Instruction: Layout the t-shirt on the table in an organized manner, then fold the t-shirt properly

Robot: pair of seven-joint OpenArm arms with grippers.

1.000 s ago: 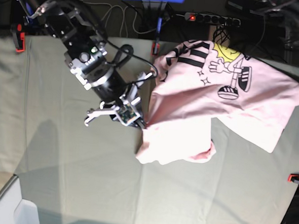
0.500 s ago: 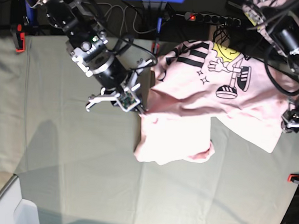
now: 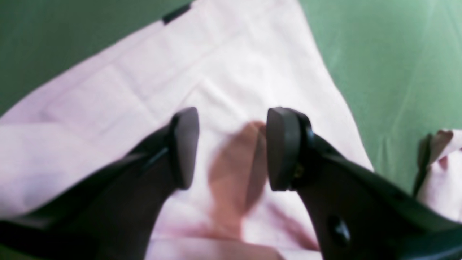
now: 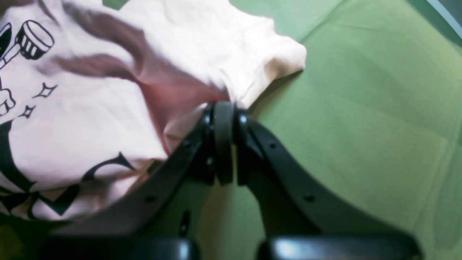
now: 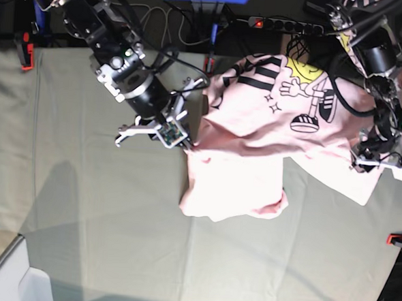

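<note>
The t-shirt's side lies loosely beneath my open left fingers; next I open wider, pinch the t-shirt's raised fold (image 3: 249, 132) and pull it out to my left.
The pale pink t-shirt (image 5: 257, 126) lies crumpled on the grey-green table (image 5: 81, 211), print side up, with black letters and the yellow smiley figure at the far side, near the middle. My right gripper (image 5: 182, 144) is shut on the shirt's left edge; the right wrist view shows the gripper (image 4: 223, 112) pinching a fold of the shirt (image 4: 90, 119). My left gripper (image 5: 377, 165) hangs over the shirt's right part. In the left wrist view it (image 3: 232, 148) is open and empty just above plain pink cloth (image 3: 252, 54).
Red clamps sit at the table's far left edge (image 5: 27, 51) and right edge (image 5: 399, 239). A power strip (image 5: 284, 24) and cables lie behind the table. A pale bin corner (image 5: 36, 284) shows at the bottom left.
My left arm has come into view at the right and dropped down over the shirt's right side. My right gripper has drawn the shirt's left edge slightly toward the back.
</note>
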